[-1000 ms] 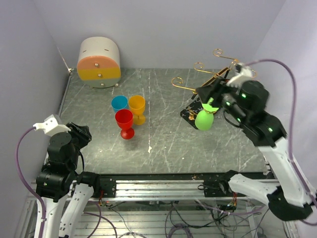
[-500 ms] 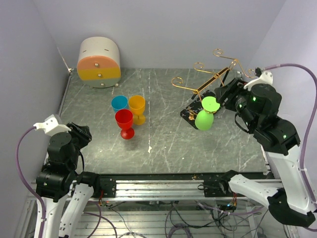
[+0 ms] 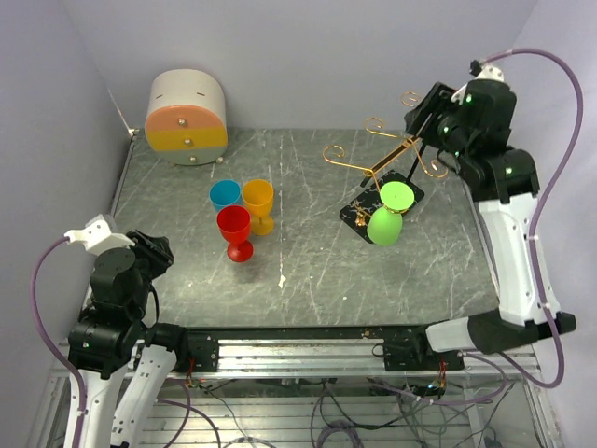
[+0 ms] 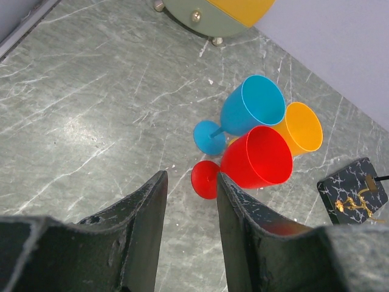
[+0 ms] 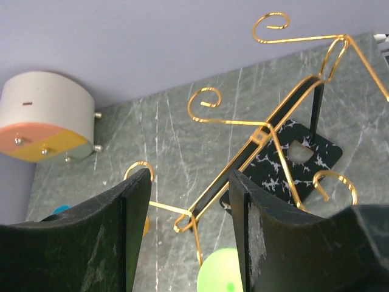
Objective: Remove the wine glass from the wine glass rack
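Observation:
The green wine glass should next be taken by my right gripper by its foot's edge [image 3: 411,195], on the side that faces away from the red wine glass.
The wine glass rack [image 3: 387,157] has thin gold wire arms with scroll ends and a black square base [image 3: 359,213]. It stands at the back right of the table. A green wine glass [image 3: 385,224] hangs upside down from it, foot up. My right gripper [image 3: 422,117] is open and empty, high above and behind the rack. In the right wrist view my right gripper [image 5: 189,182] looks down along the gold arms [image 5: 243,125], with the green glass [image 5: 222,274] at the bottom edge. My left gripper [image 3: 157,250] is open and empty at the near left.
Red [image 3: 234,231], blue [image 3: 225,194] and orange [image 3: 257,202] wine glasses stand together left of centre; they also show past my left gripper [image 4: 191,179]. A rounded white, pink and yellow drawer box [image 3: 187,117] sits at the back left. Walls close in on three sides.
My right gripper has drawn away from the green glass, up and back to the right, above the rack. The green glass still hangs on the rack. The left arm has not moved.

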Robot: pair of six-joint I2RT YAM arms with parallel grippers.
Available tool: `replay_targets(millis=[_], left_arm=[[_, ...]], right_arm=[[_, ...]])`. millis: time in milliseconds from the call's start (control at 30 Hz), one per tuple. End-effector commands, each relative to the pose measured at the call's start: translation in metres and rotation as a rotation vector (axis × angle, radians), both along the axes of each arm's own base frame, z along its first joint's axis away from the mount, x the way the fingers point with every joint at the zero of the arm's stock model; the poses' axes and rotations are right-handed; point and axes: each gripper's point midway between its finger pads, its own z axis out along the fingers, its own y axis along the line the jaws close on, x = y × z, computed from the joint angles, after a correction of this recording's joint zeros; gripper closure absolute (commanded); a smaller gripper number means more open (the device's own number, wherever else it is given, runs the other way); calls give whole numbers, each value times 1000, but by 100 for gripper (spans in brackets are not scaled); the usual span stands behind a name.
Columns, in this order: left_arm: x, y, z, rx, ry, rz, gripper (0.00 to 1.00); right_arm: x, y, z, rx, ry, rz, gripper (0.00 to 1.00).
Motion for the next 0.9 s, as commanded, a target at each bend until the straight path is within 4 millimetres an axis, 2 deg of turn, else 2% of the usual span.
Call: replay_targets(millis=[0,100,200,267,333,367,400,567,767,867], left_arm=[[6,-3,5,4,-22,-15,51],[6,-2,6,6,-23,-13,51],[6,-2,5,4,-21,-11,51],[6,-2,5,6,-21,-11,51],[7,-2,5,6,-19,-11,51],[7,-3,5,6,-18,-12,52],[7,-3,4,8,-15,-13,52],[8,-3,4,7,-12,-16,52],[7,-4,5,4,-18,-17,52],[7,-3,5,3,-18,-16,52]], right_arm=[[25,-14,3,70,15,124,47],[28,-46,-7,165,22,141,54],[10,-73,-21,228,13,118,60],[-6,-78,-35,261,31,134,67],[-19,-72,-51,295,59,174,74],[-26,-67,-66,316,88,194,76],[-34,-61,-71,327,93,211,77],[-60,-43,-95,378,126,274,71],[-68,-37,-124,391,197,305,65],[-69,-35,-132,403,205,315,64]])
